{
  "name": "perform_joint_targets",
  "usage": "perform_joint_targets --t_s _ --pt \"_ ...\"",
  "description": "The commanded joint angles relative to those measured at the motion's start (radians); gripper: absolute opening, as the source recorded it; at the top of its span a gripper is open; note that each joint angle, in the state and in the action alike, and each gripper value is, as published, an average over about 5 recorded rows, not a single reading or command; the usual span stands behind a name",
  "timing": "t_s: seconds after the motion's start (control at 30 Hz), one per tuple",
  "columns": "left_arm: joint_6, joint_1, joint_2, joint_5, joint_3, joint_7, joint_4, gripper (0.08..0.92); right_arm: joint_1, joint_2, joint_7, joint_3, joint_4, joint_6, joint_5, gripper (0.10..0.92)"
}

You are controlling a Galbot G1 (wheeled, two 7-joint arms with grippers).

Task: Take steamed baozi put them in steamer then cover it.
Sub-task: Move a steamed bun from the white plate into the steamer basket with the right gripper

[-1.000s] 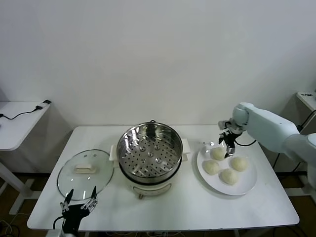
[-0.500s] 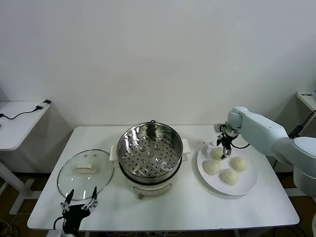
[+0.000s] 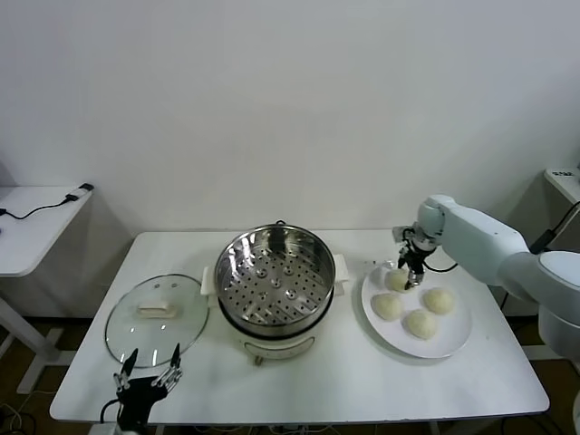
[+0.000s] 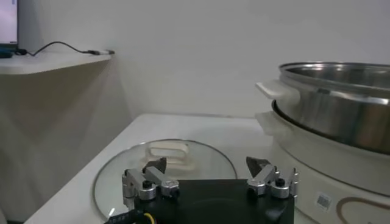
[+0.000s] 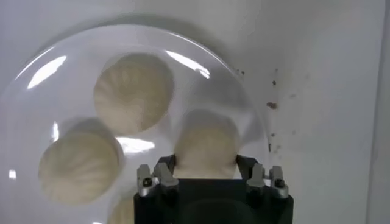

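Observation:
My right gripper should set the baozi free on the back part of the steamer's holed bottom (image 3: 271, 260), over toward the side of the glass cover.
Four cream-white baozi lie on a white plate (image 3: 456, 337) at the right of the table. My right gripper (image 3: 410, 275) is down over the back-left baozi (image 3: 396, 281), its fingers against both sides of the bun, which rests on the plate. The right wrist view shows this gripper (image 5: 206, 164) shut on that baozi (image 5: 206, 145), with three more (image 5: 133, 91) (image 5: 79, 167) beside it, one partly hidden. The steel steamer (image 3: 275, 272) stands empty at mid-table. The glass cover (image 3: 156, 317) lies flat to its left. My left gripper (image 3: 145, 372) is open and empty near the front edge, just before the cover (image 4: 164, 167).
The steamer's side handle (image 4: 271, 91) and white pot base (image 4: 317, 158) rise close to the left gripper. A side table (image 3: 36, 213) with a cable stands at the far left. A white wall is behind.
My right gripper moved left and down onto the back-left baozi and its fingers came in against it. The left arm has barely moved.

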Motion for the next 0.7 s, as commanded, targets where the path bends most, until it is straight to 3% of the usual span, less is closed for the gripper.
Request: perform_joint_targets --t_s 0.03,0.23,0.43,0.57,0.7 --pt "0.001 0.001 -0.001 0.000 0.000 0.000 -0.003 0.823 0.065 -0.020 -0.006 -0.047 0.067 -0.001 0.037 0.679" --pt "0.001 0.004 0.005 -0.003 -0.003 -0.002 -0.014 0.823 0.420 -0.060 -0.068 -0.228 0.293 0.083 0.223 0.679" --pt "0.007 0.001 0.008 -0.001 -0.001 -0.001 -0.029 0.823 0.751 0.051 -0.132 -0.320 0.520 0.253 0.374 0.679" --pt "0.012 -0.006 0.008 -0.001 -0.004 -0.002 -0.033 0.823 0.818 0.157 -0.132 -0.296 0.675 0.379 0.371 0.679" --pt "0.016 -0.014 0.004 -0.003 -0.011 -0.004 -0.035 0.823 0.773 0.252 -0.073 -0.298 0.781 0.515 0.277 0.679"
